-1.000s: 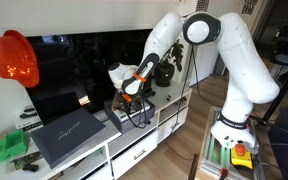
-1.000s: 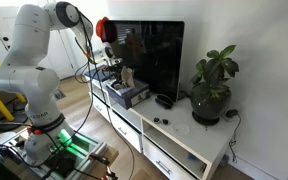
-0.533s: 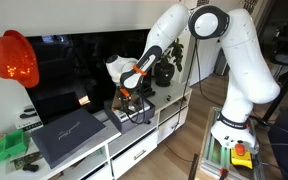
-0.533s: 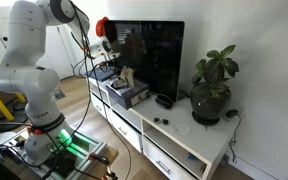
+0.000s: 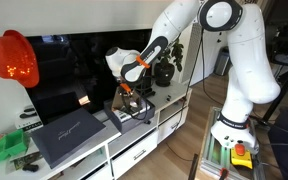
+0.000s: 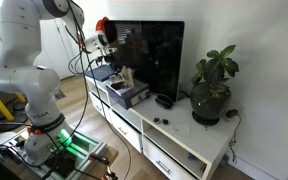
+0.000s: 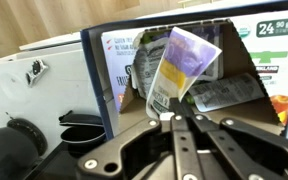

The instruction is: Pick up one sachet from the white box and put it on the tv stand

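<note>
The robot's gripper will let go of the sachet on the tv stand (image 5: 164, 100) (image 7: 64, 88) between the white box and the sunglasses.
In the wrist view my gripper (image 7: 174, 118) is shut on the lower end of a sachet (image 7: 181, 62) with a purple and yellow label. It hangs over the open white box (image 7: 97, 75), where several other sachets lie. In both exterior views the gripper (image 5: 128, 90) (image 6: 110, 52) is a little above the white box (image 5: 135, 112) (image 6: 128, 93). The box stands on the long white tv stand (image 5: 134, 152) (image 6: 176, 142) in front of the black television (image 5: 84, 62).
A flat dark grey case (image 5: 70, 134) lies on the stand beside the box. A red round object (image 5: 13, 57) hangs near the television. A potted plant (image 6: 212, 88) stands at the stand's other end. Green items (image 5: 9, 148) and black cables (image 7: 74, 125) also lie on the stand.
The gripper has risen out of the white box with the sachet in its fingers, and the arm's upper joints have moved up and away.
</note>
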Motion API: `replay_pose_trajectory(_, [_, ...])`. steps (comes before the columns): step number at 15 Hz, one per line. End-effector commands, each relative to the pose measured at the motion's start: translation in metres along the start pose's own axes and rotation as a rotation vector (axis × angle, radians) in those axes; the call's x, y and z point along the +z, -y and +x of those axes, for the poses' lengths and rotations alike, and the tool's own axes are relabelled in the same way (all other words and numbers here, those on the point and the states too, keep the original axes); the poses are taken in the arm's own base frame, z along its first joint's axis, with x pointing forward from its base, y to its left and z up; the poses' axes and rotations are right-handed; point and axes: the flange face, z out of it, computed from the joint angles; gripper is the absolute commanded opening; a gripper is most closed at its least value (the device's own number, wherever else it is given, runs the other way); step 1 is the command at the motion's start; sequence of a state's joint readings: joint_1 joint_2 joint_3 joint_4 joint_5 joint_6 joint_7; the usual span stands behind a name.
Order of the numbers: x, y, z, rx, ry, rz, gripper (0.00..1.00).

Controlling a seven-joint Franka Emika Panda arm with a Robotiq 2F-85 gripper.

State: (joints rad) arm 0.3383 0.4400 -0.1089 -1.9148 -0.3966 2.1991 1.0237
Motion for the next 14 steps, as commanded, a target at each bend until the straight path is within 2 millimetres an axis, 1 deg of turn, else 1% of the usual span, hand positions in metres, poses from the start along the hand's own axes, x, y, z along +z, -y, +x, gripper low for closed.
replay_pose_trajectory(1, [-0.029,-0.025,-0.028,0.047,-0.015,-0.077,0.01])
replay_pose_trajectory(3, [-0.035,-0.038,-0.036,0.075,-0.019,-0.128,0.01])
replay_pose_trajectory(6, [-0.033,-0.062,-0.039,0.114,-0.04,-0.211,0.01])
replay_pose_trajectory(8, [-0.025,-0.08,-0.033,0.108,-0.11,-0.266,0.0])
replay_pose_trajectory(10, [-0.012,-0.097,-0.029,0.09,-0.138,-0.297,0.0])
replay_pose_trajectory(12, [0.006,-0.117,-0.025,0.073,-0.153,-0.335,0.0])
replay_pose_trajectory(14, [0.022,-0.133,-0.026,0.05,-0.164,-0.367,0.0])
